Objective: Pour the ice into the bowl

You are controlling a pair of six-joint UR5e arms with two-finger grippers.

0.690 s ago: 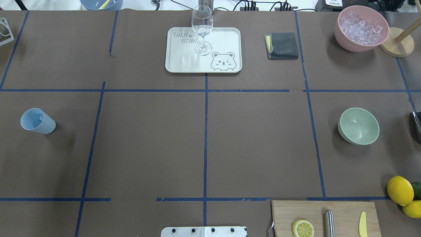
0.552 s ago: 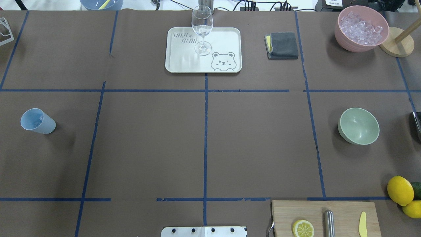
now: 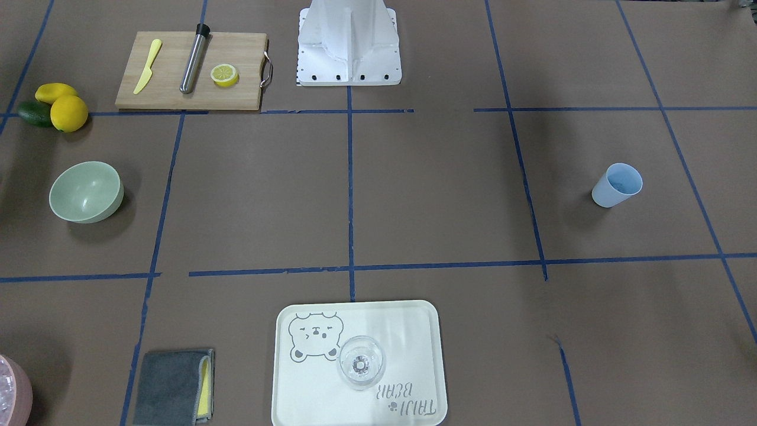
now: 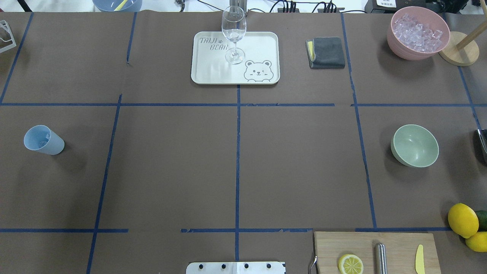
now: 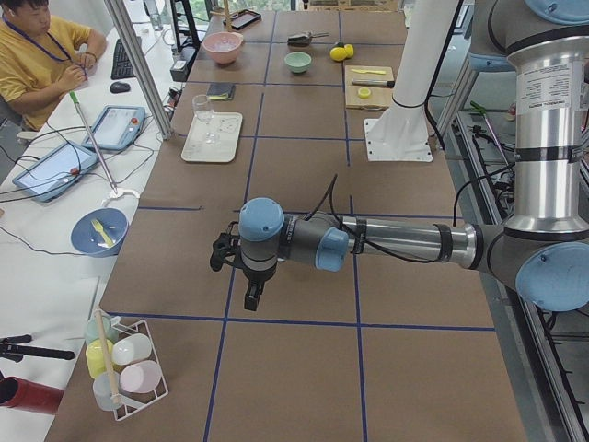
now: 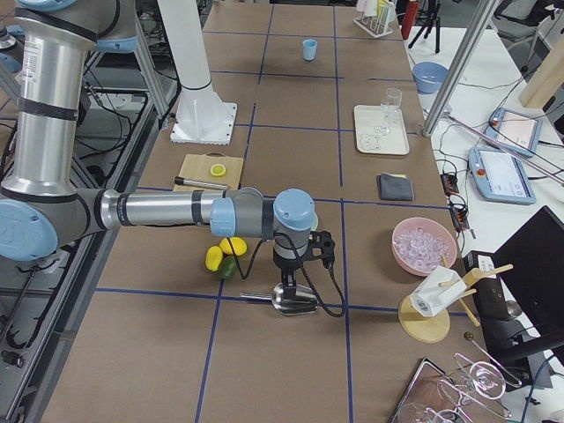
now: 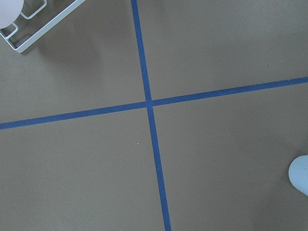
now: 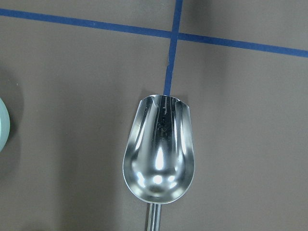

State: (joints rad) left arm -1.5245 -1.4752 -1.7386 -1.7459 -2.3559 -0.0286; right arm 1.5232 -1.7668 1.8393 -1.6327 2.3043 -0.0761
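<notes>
Next, my right gripper closes on the rim of the pale sage-green bowl (image 3: 52, 196) (image 8: 8, 124), on the side nearest the metal scoop.
The pale sage-green bowl (image 4: 414, 145) stands empty at the table's right side, also seen in the front view (image 3: 86, 191) and as a sliver at the right wrist view's left edge (image 8: 2, 126). Ice (image 4: 417, 32) fills a pink bowl (image 4: 395, 45) at the far right corner. A light blue cup (image 4: 43, 140) stands at the far left (image 3: 617, 184), with something glassy inside. My left gripper (image 5: 252, 296) points down over bare table. My right gripper (image 6: 286, 280) hangs above a metal scoop (image 8: 159, 159). Whether either is open or shut I cannot tell.
A white tray (image 4: 258, 42) with a wine glass (image 4: 233, 34) sits at the far middle, a grey cloth (image 4: 326, 52) beside it. A cutting board (image 4: 395, 247) with a lemon half, lemons (image 4: 463, 220) and a wooden stand (image 4: 458, 53) crowd the right side.
</notes>
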